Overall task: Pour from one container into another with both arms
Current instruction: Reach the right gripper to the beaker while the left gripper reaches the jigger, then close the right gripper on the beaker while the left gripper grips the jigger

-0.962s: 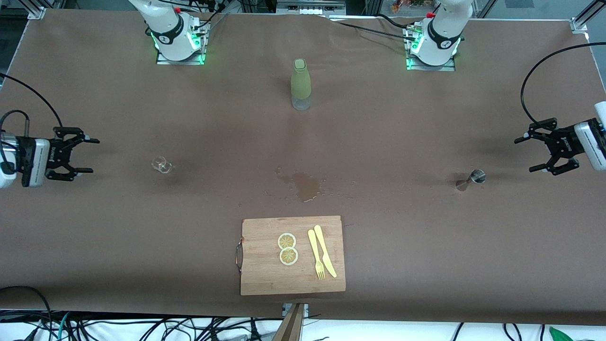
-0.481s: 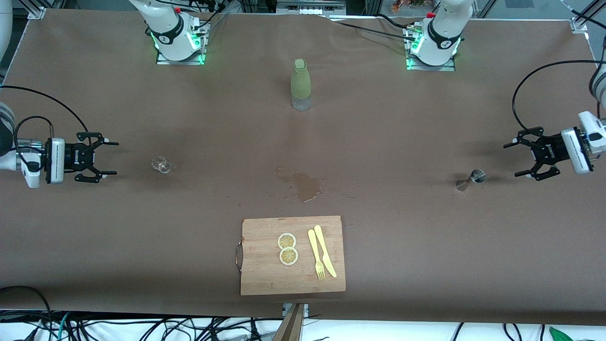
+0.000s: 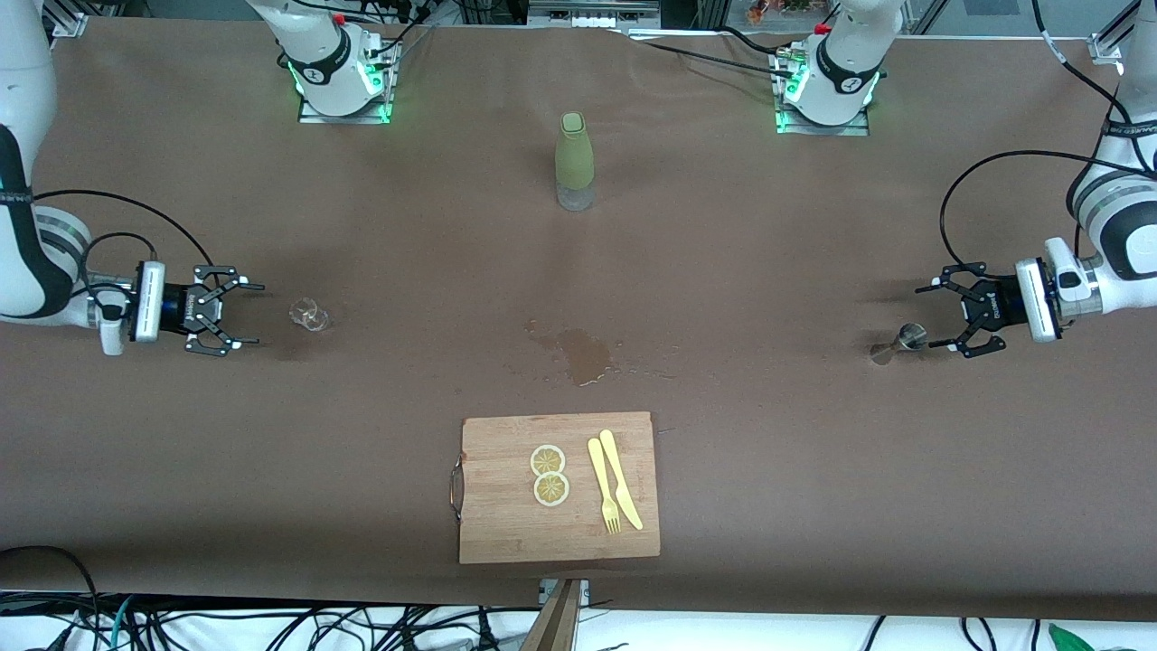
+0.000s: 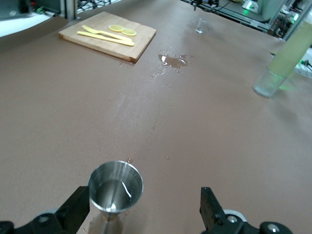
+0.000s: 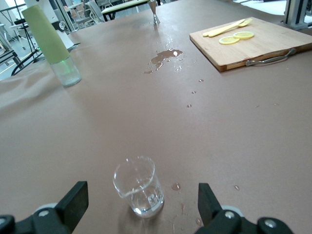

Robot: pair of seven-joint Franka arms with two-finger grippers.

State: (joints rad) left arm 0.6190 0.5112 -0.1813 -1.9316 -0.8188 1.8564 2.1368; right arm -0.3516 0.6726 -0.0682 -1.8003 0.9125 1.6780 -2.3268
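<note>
Next, I close my left gripper on the narrow middle (image 3: 897, 346) (image 4: 111, 213) of the steel jigger, just below the jigger's flared upper cup.
The tiny clear glass cup (image 3: 308, 315) stands upright toward the right arm's end of the table. My right gripper (image 3: 258, 315) is open just short of it, level with it; in the right wrist view the glass cup (image 5: 139, 185) sits just ahead of the gap between the spread fingers of the right gripper (image 5: 141, 207). The steel jigger (image 3: 911, 337) stands upright toward the left arm's end. My left gripper (image 3: 924, 317) is open right beside it. In the left wrist view the jigger (image 4: 116, 187) stands close to one finger (image 4: 77, 210), not gripped.
An olive-green bottle (image 3: 574, 161) stands mid-table near the bases. A wet spill (image 3: 583, 354) marks the centre. A wooden cutting board (image 3: 506, 533) with lemon slices (image 3: 549, 474), a yellow fork and a knife (image 3: 615, 491) lies near the front edge.
Both grippers have come inward and lower: the right one toward the glass cup, the left one up to the jigger. Cup, jigger and bottle have not moved.
</note>
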